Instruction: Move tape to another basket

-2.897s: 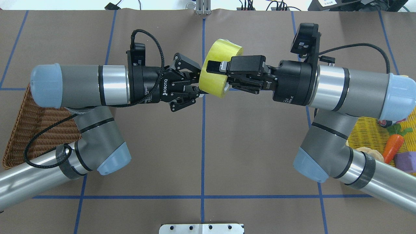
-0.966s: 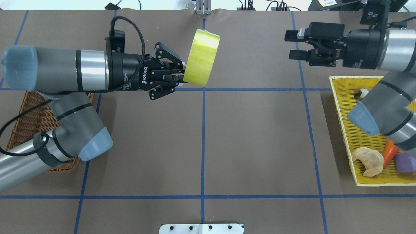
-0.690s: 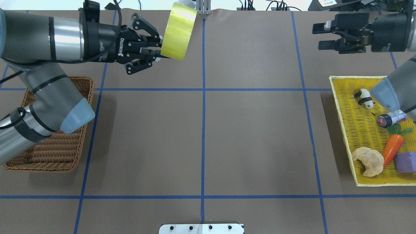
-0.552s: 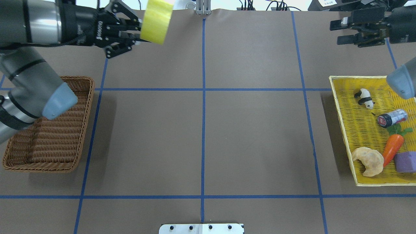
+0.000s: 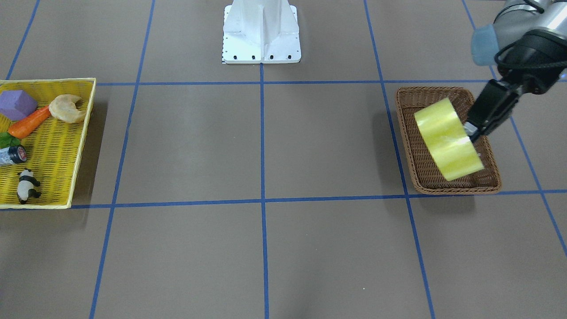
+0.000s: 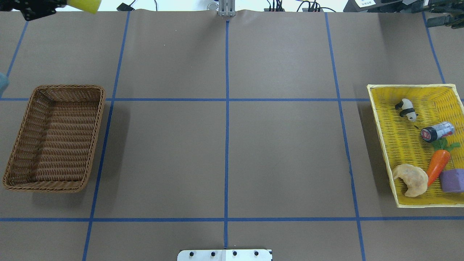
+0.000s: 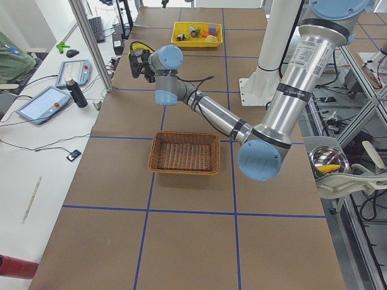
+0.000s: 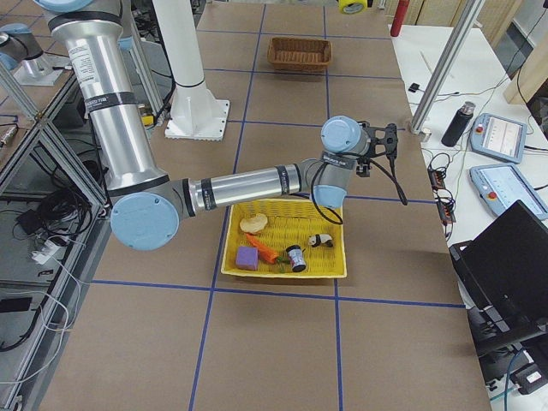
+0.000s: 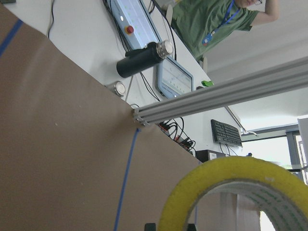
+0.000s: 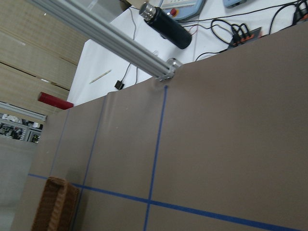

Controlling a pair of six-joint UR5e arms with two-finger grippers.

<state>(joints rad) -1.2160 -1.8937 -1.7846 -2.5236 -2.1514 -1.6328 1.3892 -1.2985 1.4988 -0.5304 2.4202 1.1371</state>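
Note:
Next, my left gripper puts the yellow tape on the brown wicker basket's bottom [image 5: 437, 139], close to the side of the basket that faces the yellow tray.
The yellow tape [image 5: 447, 139] hangs on edge in my left gripper [image 5: 470, 130], which is shut on its rim. In the front view it overlaps the brown wicker basket [image 5: 432, 90]. In the overhead view the tape [image 6: 86, 5] and left gripper [image 6: 61, 4] sit at the top left corner, beyond the empty basket [image 6: 58, 87] and raised off the table. The left wrist view shows the tape's ring [image 9: 192, 197] close up. My right gripper [image 6: 431, 15] is open and empty at the top right corner.
A flat yellow tray [image 6: 409, 86] at the right holds a panda figure [image 6: 406, 108], a small can [image 6: 436, 131], a carrot [image 6: 438, 165], a croissant [image 6: 411, 179] and a purple block [image 6: 452, 180]. The robot's white base [image 5: 261, 31] stands at the near edge.
The right gripper let go of the tape and drew back to the far right. The left arm swung left and away with the tape, uncovering the basket.

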